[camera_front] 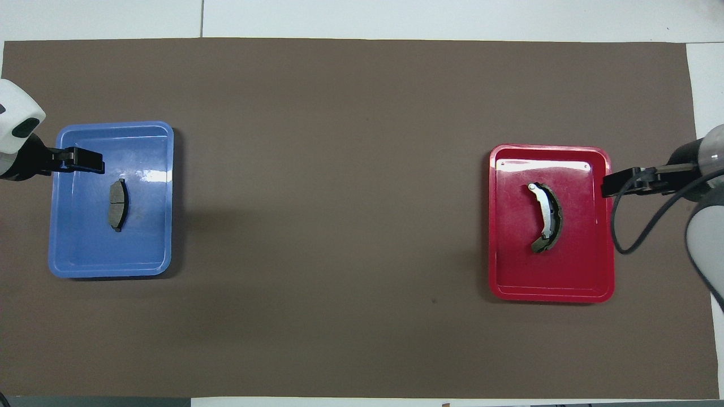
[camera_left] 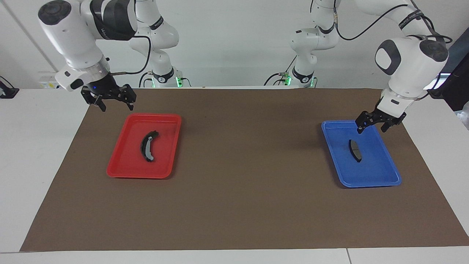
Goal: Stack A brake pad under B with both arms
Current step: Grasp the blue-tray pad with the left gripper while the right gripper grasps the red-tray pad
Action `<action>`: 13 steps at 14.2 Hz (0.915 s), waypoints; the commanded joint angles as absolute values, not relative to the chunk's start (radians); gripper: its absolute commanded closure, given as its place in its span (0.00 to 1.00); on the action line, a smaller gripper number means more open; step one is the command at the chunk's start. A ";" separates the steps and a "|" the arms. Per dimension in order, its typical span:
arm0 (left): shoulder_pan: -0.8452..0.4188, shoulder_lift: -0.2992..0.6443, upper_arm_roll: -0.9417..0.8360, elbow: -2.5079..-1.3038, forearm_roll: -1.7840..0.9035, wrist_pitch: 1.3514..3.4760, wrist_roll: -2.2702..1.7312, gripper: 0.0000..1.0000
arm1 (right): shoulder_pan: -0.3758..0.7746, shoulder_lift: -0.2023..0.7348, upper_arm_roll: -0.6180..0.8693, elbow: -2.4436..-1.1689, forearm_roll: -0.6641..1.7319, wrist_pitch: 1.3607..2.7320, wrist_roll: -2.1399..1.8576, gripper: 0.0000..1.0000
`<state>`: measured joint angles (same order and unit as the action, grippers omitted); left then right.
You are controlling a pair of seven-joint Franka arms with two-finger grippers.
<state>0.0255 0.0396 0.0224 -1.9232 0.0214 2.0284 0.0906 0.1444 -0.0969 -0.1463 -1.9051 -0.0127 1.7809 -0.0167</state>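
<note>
The fingers of my right gripper need to close on B's middle (camera_front: 551,213), between the two ends of the black crescent in the red tray.
The A brake pad (camera_left: 355,150) (camera_front: 117,204), small, flat and dark, lies in a blue tray (camera_left: 370,183) (camera_front: 110,271). My left gripper (camera_left: 372,126) (camera_front: 85,161) hangs open over that tray's outer edge, above the pad and apart from it. B (camera_left: 148,146) (camera_front: 547,217), the black crescent with a light grey strip, lies in a red tray (camera_left: 121,161) (camera_front: 582,265). Over the red tray's outer rim my right gripper (camera_left: 117,104) (camera_front: 616,183) is open and holds nothing.
Both trays sit on a brown mat (camera_left: 249,183) (camera_front: 339,169) that covers most of the white table, one toward each arm's end. A wide stretch of bare mat lies between them. A black cable (camera_front: 628,237) loops from the right wrist.
</note>
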 commanded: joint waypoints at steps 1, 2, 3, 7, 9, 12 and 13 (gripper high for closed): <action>0.058 0.057 0.021 -2.035 0.012 2.185 0.130 0.01 | 0.152 -0.114 -0.144 -2.093 -0.008 1.958 0.008 0.00; 0.063 0.084 0.021 -2.046 0.012 2.218 0.130 0.01 | 0.155 -0.083 -0.144 -2.138 -0.008 2.032 0.006 0.00; 0.070 0.107 0.021 -2.054 0.012 2.247 0.130 0.02 | 0.166 -0.057 -0.143 -2.179 -0.008 2.104 0.009 0.00; 0.086 0.163 0.020 -2.108 0.012 2.359 0.130 0.02 | 0.169 0.035 -0.143 -2.296 -0.008 2.343 -0.002 0.00; 0.087 0.178 0.021 -2.138 0.012 2.407 0.132 0.03 | 0.161 0.083 -0.143 -2.315 -0.008 2.404 -0.009 0.02; 0.087 0.199 0.021 -2.174 0.012 2.444 0.160 0.12 | 0.158 0.103 -0.143 -2.313 -0.009 2.398 -0.011 0.15; 0.089 0.204 0.021 -2.183 0.012 2.456 0.161 0.13 | 0.158 0.103 -0.143 -2.313 -0.008 2.395 -0.011 0.20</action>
<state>0.0756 0.2014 0.0256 -2.1476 0.0215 2.4065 0.1305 0.1693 0.1131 -0.1484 -2.3064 -0.0127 2.3930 -0.0030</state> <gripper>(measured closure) 0.110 0.106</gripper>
